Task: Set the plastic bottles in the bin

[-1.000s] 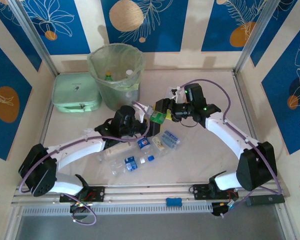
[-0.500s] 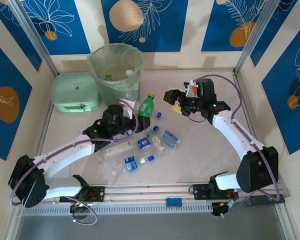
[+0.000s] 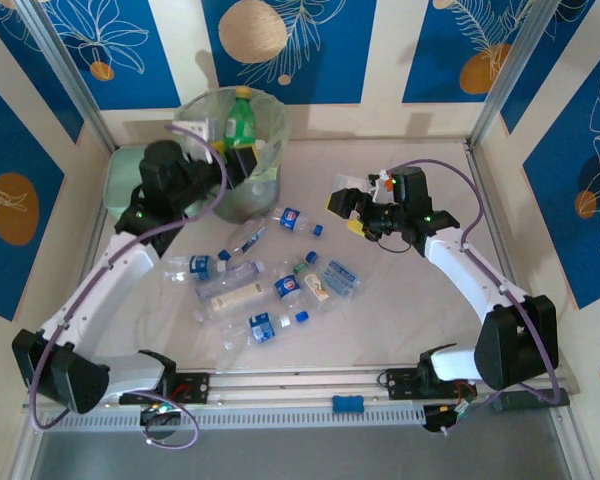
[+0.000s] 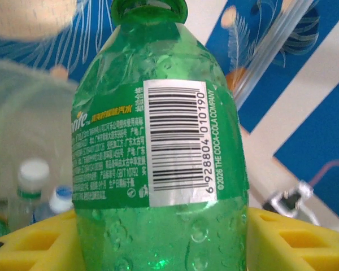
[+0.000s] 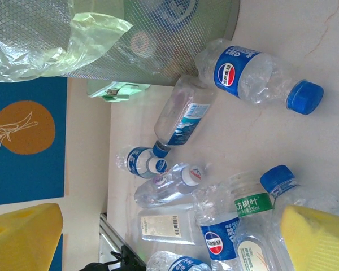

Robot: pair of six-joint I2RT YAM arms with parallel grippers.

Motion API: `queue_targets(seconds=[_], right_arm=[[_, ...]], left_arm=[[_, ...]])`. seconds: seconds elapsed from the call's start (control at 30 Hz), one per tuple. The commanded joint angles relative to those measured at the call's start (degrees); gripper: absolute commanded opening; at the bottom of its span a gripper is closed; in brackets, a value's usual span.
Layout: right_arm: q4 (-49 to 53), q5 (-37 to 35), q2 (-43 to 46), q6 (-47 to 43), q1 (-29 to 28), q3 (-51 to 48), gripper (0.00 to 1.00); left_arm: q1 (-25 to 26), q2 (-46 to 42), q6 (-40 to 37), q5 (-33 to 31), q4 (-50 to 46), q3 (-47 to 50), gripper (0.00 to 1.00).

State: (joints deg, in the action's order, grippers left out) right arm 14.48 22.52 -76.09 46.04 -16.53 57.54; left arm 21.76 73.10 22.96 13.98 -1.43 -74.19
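Next, the left gripper releases the green bottle, now upright over the bin's mouth, among the other bottles inside the bin's bag liner (image 3: 244, 146).
A green bottle (image 3: 241, 118) stands upright over the mouth of the bin (image 3: 220, 190), with my left gripper (image 3: 237, 152) shut on its lower body. In the left wrist view the green bottle (image 4: 152, 147) sits between the yellow fingers (image 4: 28, 248) of the left gripper (image 4: 164, 245), and two bottles (image 4: 31, 180) show inside the bag liner (image 4: 22, 113). My right gripper (image 3: 346, 212) hangs open and empty over the table's right half. Its wrist view has the right gripper (image 5: 169, 234) above several clear blue-labelled bottles (image 5: 254, 70), with more bottles (image 3: 288, 283) strewn mid-table.
A mint green box (image 3: 125, 185) sits left of the bin, partly behind my left arm. The bin's mesh wall (image 5: 158, 39) and the box (image 5: 116, 89) show in the right wrist view. A flat clear container (image 5: 175, 226) lies among the bottles. Metal rails edge the table.
My left arm has swung up and to the left, carrying the green bottle from over the table beside the bin to above the bin's mouth. The right gripper has barely moved.
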Motion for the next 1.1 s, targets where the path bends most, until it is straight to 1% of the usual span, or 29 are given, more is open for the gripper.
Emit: queue_targets(seconds=[0.0, 0.1, 0.23, 0.33, 0.47, 0.6, 0.8, 0.9, 1.07], right_arm=[[-0.9, 0.4, 2.0, 0.4, -0.4, -1.1, 0.99], [-1.0, 0.0, 3.2, 0.5, -0.4, -2.2, 0.99], [-0.7, -1.1, 5.5, 0.1, -0.1, -4.1, 0.99], [-0.2, -1.1, 6.7, -0.3, 0.7, -5.1, 0.99], [0.4, -1.3, 8.2, -0.4, 1.6, -6.1, 0.99], [0.4, -1.3, 8.8, -0.4, 2.2, -6.5, 0.99], [0.1, -1.0, 8.7, 0.1, 2.3, -6.3, 0.99], [0.0, -1.0, 8.7, 0.2, 2.3, -6.4, 0.99], [-0.7, -0.8, 8.4, 1.0, 1.9, -6.4, 0.99]], left_arm=[[-3.0, 4.8, -2.4, 4.6, -3.5, -7.2, 0.54], [-5.6, 10.7, -3.7, 5.3, -7.4, -15.3, 0.54], [-8.2, 19.3, -5.8, 5.9, -17.4, -27.3, 0.55], [-9.2, 25.0, -7.9, 6.7, -25.0, -34.8, 0.55], [-9.3, 31.9, -12.9, 4.9, -36.9, -44.6, 0.56], [-9.3, 36.6, -15.5, 2.3, -44.0, -50.1, 0.57], [-9.2, 40.2, -17.4, -1.2, -49.0, -52.7, 0.60], [-9.2, 40.6, -17.6, -2.3, -49.5, -52.7, 0.68], [-9.1, 39.5, -17.2, -2.9, -48.5, -52.8, 0.88]])
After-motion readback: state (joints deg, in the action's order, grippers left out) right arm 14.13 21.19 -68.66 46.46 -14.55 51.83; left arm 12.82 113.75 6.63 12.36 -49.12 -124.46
